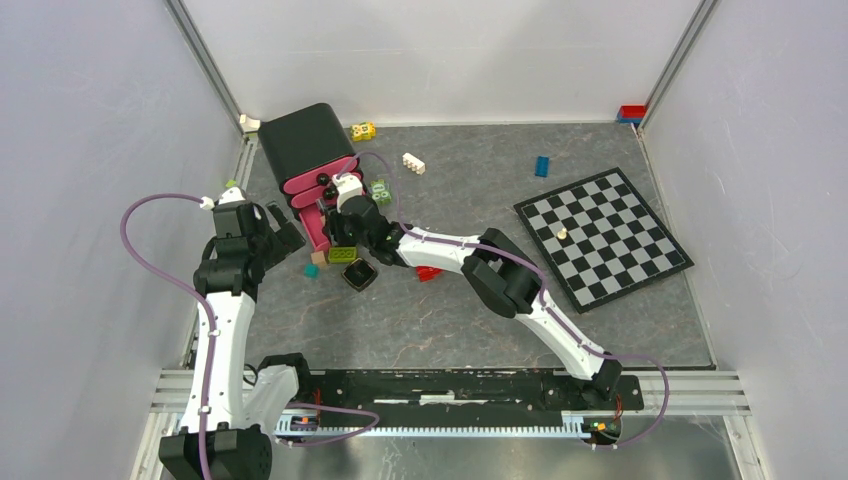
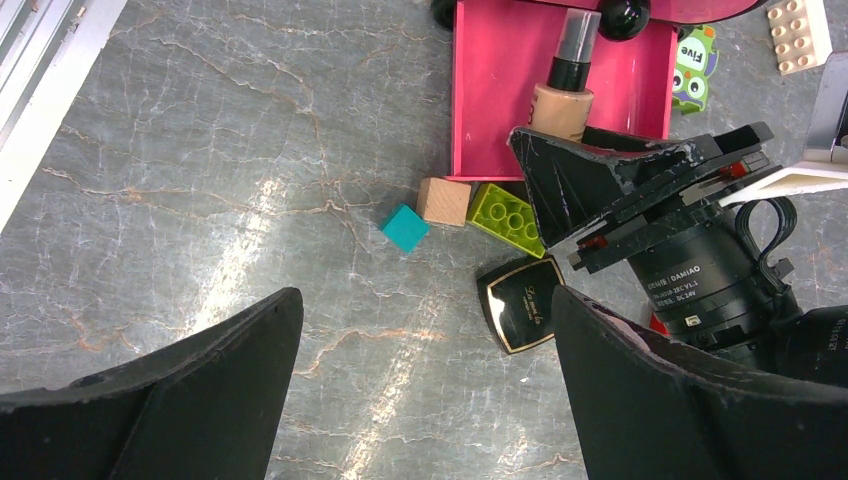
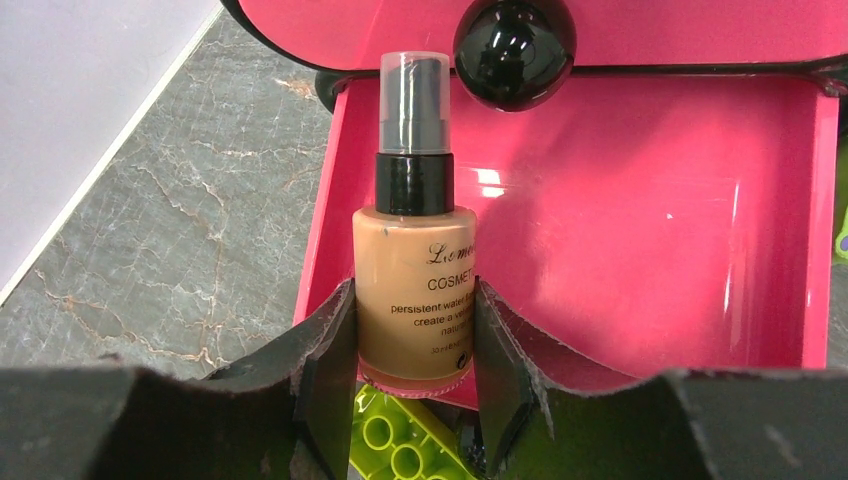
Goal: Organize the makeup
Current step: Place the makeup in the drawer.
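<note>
Next, my right gripper takes the foundation bottle into the open pink drawer. It will release the bottle there along the side (image 1: 318, 232) (image 3: 368, 262) farthest from the chessboard.
A small beige foundation bottle (image 3: 415, 285) with a black collar and a clear cap lies over the open pink drawer (image 3: 640, 220), its cap toward the cabinet. My right gripper (image 3: 413, 300) is shut on the bottle's base, at the drawer's front rim. The left wrist view shows the bottle (image 2: 562, 100) in the drawer (image 2: 500, 110) too. A square black compact (image 2: 522, 303) with gold trim lies on the table in front of the drawer. My left gripper (image 2: 425, 300) is open and empty above bare table, just left of the compact. Other makeup is out of view.
A black and pink drawer cabinet (image 1: 305, 150) stands at the back left. A lime brick (image 2: 508, 215), a wooden cube (image 2: 445, 200) and a teal cube (image 2: 405, 228) lie at the drawer's front. A chessboard (image 1: 603, 238) lies right. A red piece (image 1: 428, 272) sits under the right arm.
</note>
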Controlling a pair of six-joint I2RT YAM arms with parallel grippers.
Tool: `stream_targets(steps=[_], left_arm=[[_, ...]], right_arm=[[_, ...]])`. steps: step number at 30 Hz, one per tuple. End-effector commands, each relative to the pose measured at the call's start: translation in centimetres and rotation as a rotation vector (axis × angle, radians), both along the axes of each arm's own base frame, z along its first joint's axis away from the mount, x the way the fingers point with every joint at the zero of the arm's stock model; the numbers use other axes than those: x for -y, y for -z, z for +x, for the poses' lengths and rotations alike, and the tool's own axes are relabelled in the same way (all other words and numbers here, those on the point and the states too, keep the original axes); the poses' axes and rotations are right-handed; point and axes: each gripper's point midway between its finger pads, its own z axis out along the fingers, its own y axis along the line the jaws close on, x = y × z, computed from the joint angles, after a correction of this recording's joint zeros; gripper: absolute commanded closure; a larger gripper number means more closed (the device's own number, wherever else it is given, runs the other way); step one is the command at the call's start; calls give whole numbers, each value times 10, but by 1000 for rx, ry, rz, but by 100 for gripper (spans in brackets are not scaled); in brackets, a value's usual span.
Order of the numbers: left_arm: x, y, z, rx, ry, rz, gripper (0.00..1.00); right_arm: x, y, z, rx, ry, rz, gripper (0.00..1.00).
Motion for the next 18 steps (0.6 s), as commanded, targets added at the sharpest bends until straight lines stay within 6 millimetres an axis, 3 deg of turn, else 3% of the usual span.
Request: stream_targets(steps=[1, 18], left_arm=[[-1, -10, 6, 51, 6, 5, 0], [-1, -9, 6, 50, 3, 6, 0]], right_arm=[[1, -11, -8, -52, 8, -1, 75], [3, -10, -10, -102, 4, -5, 77]])
